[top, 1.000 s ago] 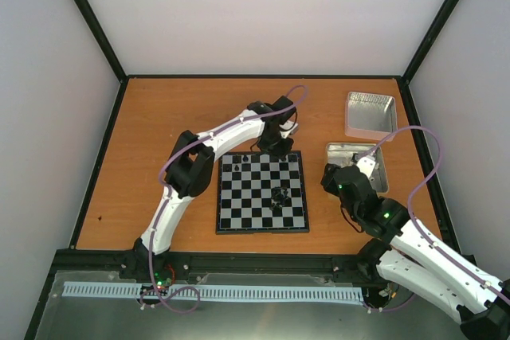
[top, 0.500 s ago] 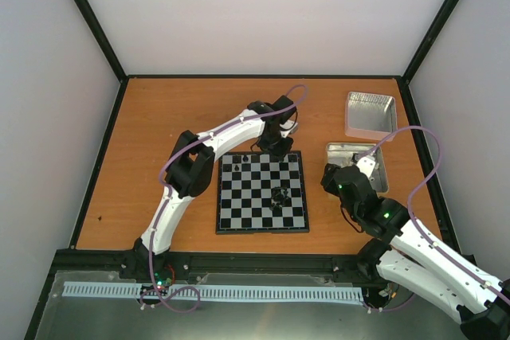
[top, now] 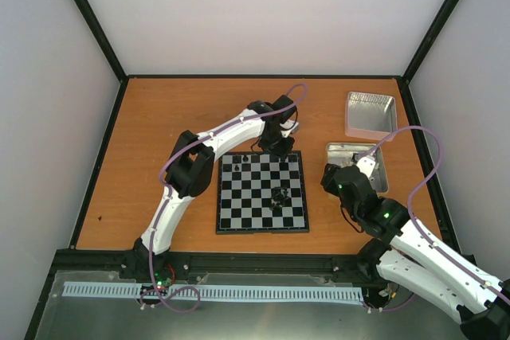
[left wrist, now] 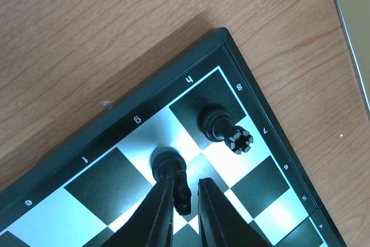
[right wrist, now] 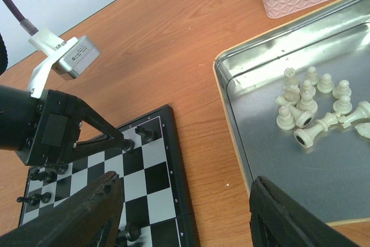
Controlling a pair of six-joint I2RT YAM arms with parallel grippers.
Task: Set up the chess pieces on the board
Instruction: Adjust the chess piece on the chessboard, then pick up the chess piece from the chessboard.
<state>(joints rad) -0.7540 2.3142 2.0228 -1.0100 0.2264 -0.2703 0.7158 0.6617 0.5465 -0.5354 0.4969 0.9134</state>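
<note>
Next, my left gripper lets go of the black knight on the white square [top: 283,158] [left wrist: 159,147] beside the black corner piece in the far row.
The board [top: 239,205] lies mid-table. A few black chess pieces stand on its far row [top: 241,160], and a small cluster [top: 279,197] sits near its right side. My left gripper [top: 275,147] hangs over the far right corner. In the left wrist view the board [left wrist: 92,186] has one black piece [left wrist: 222,128] on the corner square. A second piece [left wrist: 169,163] stands on the square beside it, between my left gripper's [left wrist: 191,192] fingers. It lies against the left finger, with a thin gap to the right one. My right gripper [right wrist: 188,212] is wide open and empty, above the table just right of the board [right wrist: 150,172].
A silver tin [top: 382,169] right of the board holds several cream-white pieces [right wrist: 306,105]. A second tin [top: 370,113] stands behind it. Black rails edge the table. The near tin's rim [right wrist: 231,125] is close to my right gripper.
</note>
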